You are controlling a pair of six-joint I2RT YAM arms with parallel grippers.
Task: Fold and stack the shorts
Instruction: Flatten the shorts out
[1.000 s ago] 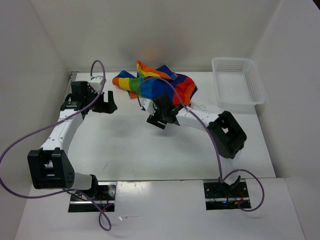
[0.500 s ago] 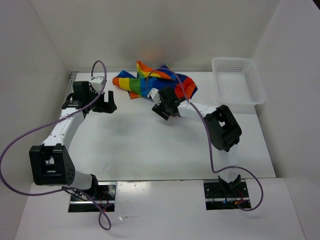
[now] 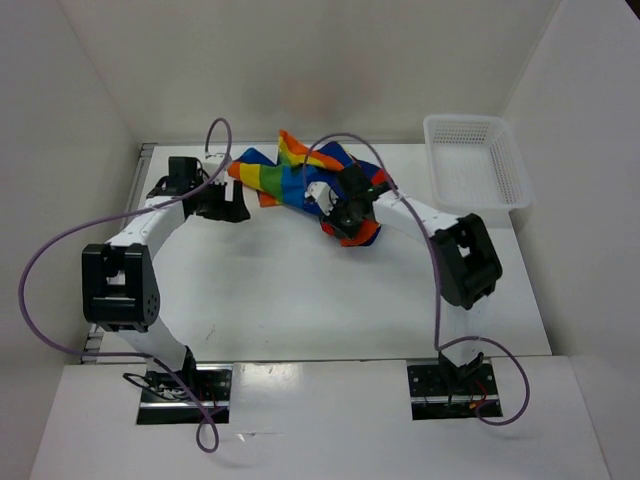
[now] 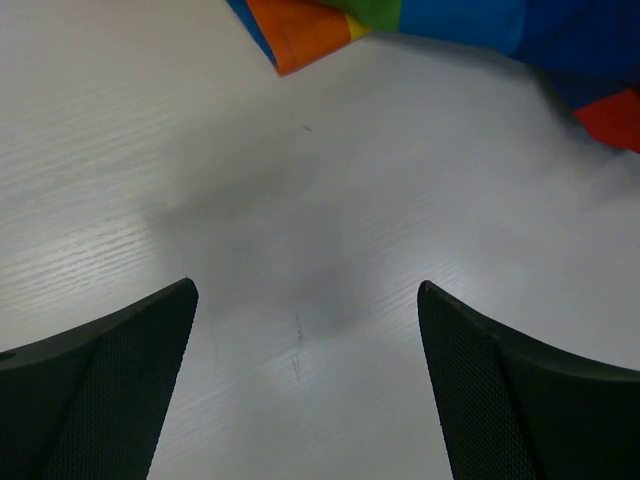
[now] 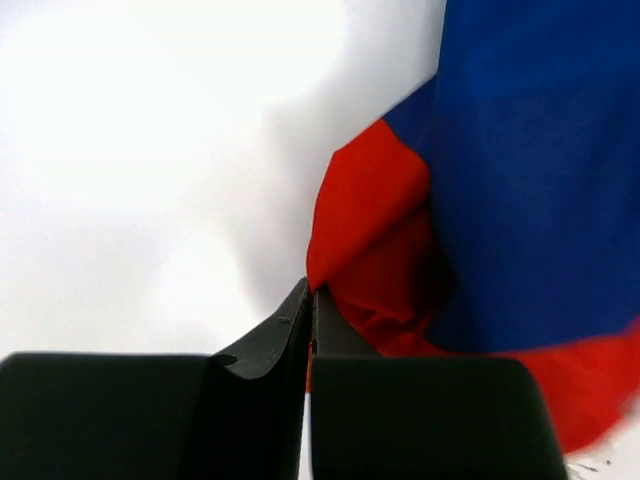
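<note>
The shorts lie crumpled with only their red edge in the robot's right gripper, so next the left gripper takes their orange corner [image 3: 268,200] and pulls them open before folding.
The rainbow-striped shorts [image 3: 290,175] lie crumpled at the back middle of the table. My right gripper [image 3: 345,222] is at their near right edge, jaws pressed together on a fold of the red stripe [image 5: 365,215], with blue cloth [image 5: 530,160] beside it. My left gripper [image 3: 232,208] hovers just left of the shorts, wide open over bare table. In the left wrist view its gripper [image 4: 307,300] holds nothing, and the shorts' orange corner [image 4: 305,30] lies ahead of it. No drawstring shows.
A white mesh basket [image 3: 478,160] stands at the back right. White walls close in the table on the left, back and right. Purple cables loop from both arms.
My right gripper moved onto the shorts' near edge and closed on the red fold, dragging it slightly nearer. My left arm swung right, closer to the shorts, staying open.
</note>
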